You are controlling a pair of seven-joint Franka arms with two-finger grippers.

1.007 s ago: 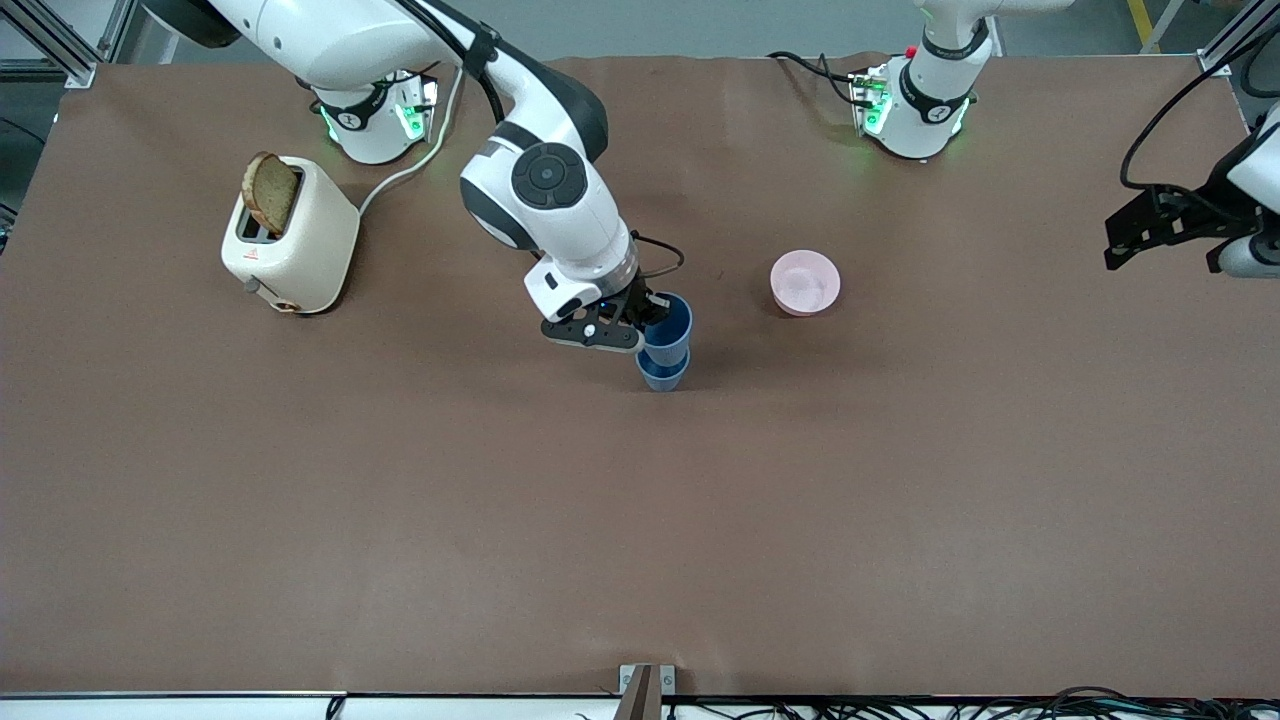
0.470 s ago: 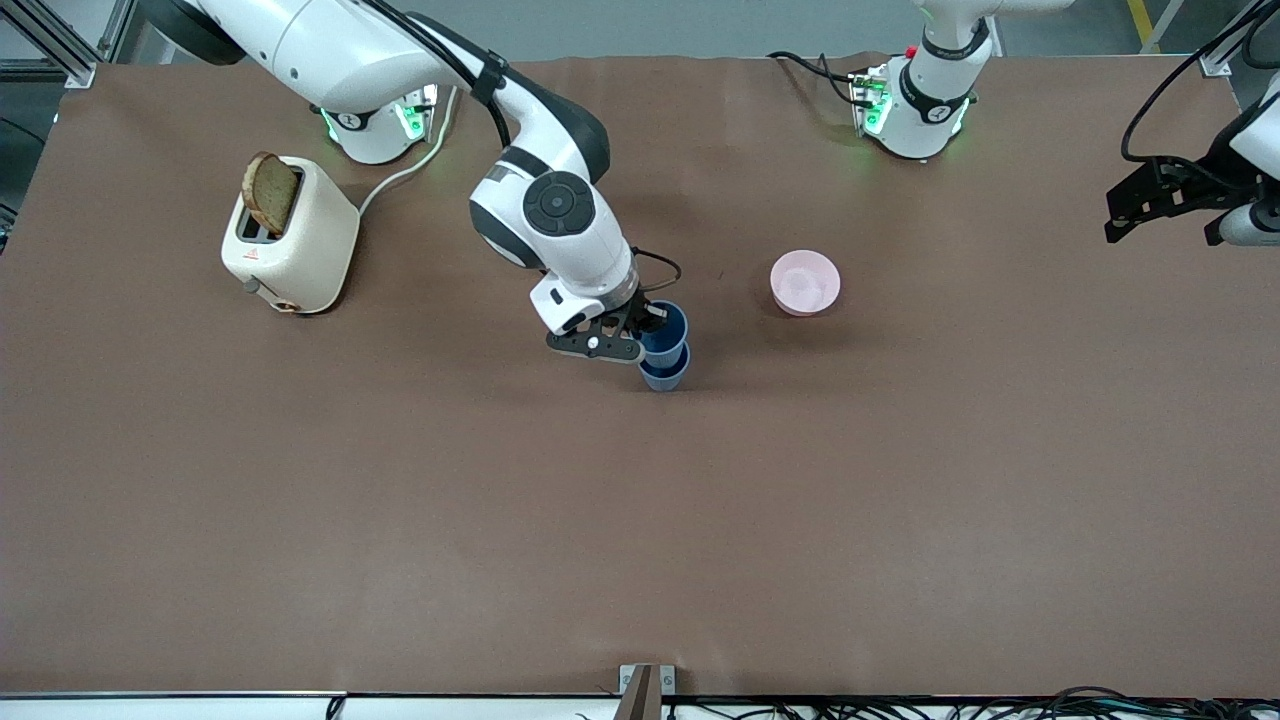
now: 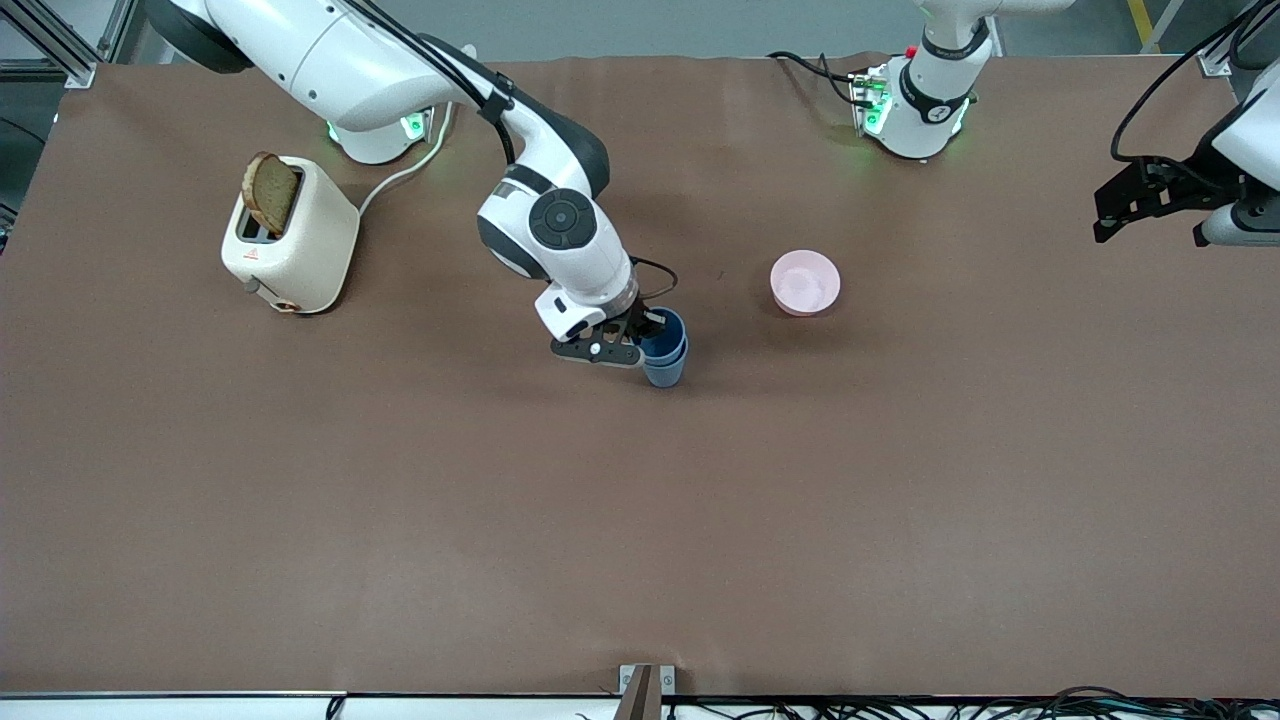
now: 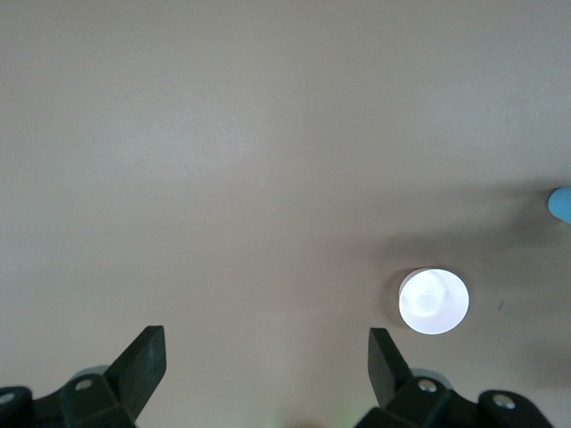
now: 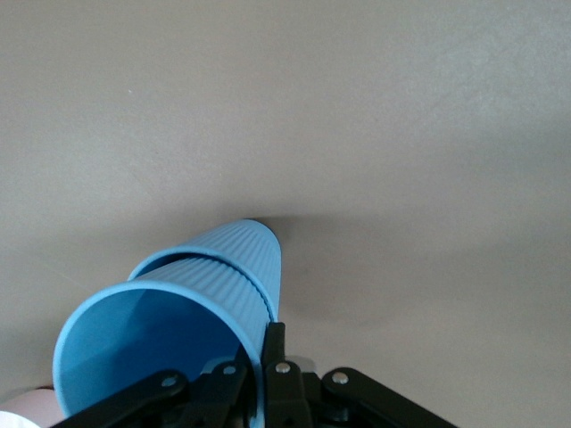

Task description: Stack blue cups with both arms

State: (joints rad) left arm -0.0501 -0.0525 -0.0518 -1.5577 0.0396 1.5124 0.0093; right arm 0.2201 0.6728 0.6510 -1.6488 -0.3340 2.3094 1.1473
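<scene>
My right gripper is to let go of the upper blue cup, which is now only partway inside the lower blue cup (image 3: 668, 362) (image 5: 234, 260).
Two blue cups stand nested mid-table: the upper blue cup (image 3: 666, 331) sits inside the lower blue cup (image 3: 666, 372). My right gripper (image 3: 641, 341) is shut on the upper cup's rim, one finger inside and one outside. In the right wrist view the upper cup (image 5: 143, 343) is only partway inside the lower cup (image 5: 254, 250), with my right gripper (image 5: 257, 361) pinching the upper cup's wall. My left gripper (image 3: 1150, 195) is open and empty, held high over the left arm's end of the table; its open jaws (image 4: 266, 361) show in the left wrist view.
A pink bowl (image 3: 804, 282) sits beside the cups toward the left arm's end; it shows in the left wrist view (image 4: 434, 301). A cream toaster (image 3: 290, 237) with a slice of bread (image 3: 271, 192) stands toward the right arm's end.
My right gripper has lowered the upper cup deeper into the lower cup. My left gripper has drifted slightly at the table's end.
</scene>
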